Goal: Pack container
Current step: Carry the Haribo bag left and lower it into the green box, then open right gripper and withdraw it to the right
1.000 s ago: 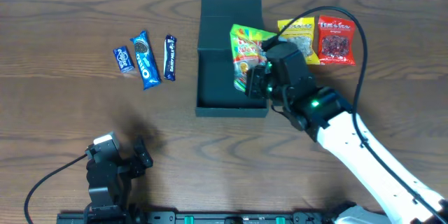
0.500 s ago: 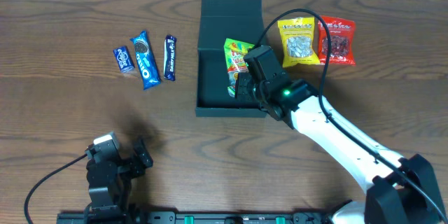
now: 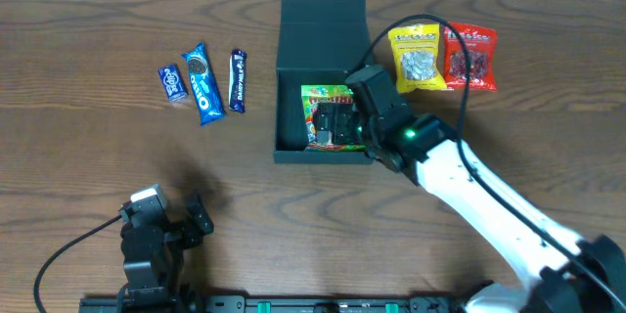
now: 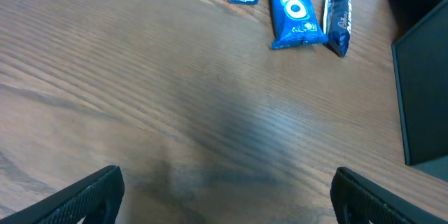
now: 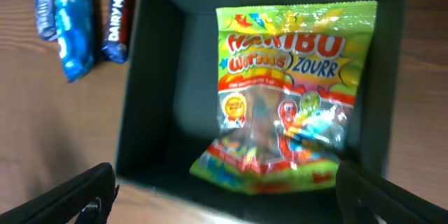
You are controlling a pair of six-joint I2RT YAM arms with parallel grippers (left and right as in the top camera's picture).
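Observation:
The Oreo pack between the Eclipse pack and the Dairy Milk bar should be next for my left gripper, which should go there and close across its white letters (image 3: 205, 88).
The dark green container (image 3: 323, 22) stands open at the table's middle, lid flap at the back. A green Haribo packet (image 3: 325, 117) lies flat inside it, toward the right wall. My right gripper (image 3: 350, 122) hovers over the packet's right side. In the right wrist view the packet (image 5: 287, 91) rests on the container floor (image 5: 161, 77), and the right gripper (image 5: 231, 206) stands open just above the packet's near edge, its fingertips wide apart. My left gripper (image 3: 161, 225) waits near the front left, and it (image 4: 224, 206) stands open over bare wood.
A yellow packet (image 3: 416, 56) and a red packet (image 3: 470, 56) lie right of the container. Three blue snacks lie to its left: a small Eclipse pack (image 3: 173, 83), an Oreo pack (image 3: 201, 82) and a Dairy Milk bar (image 3: 237, 80).
My right gripper carried the green packet left and down into the container, then opened and let it go. The packet now lies flat. The left arm has not moved.

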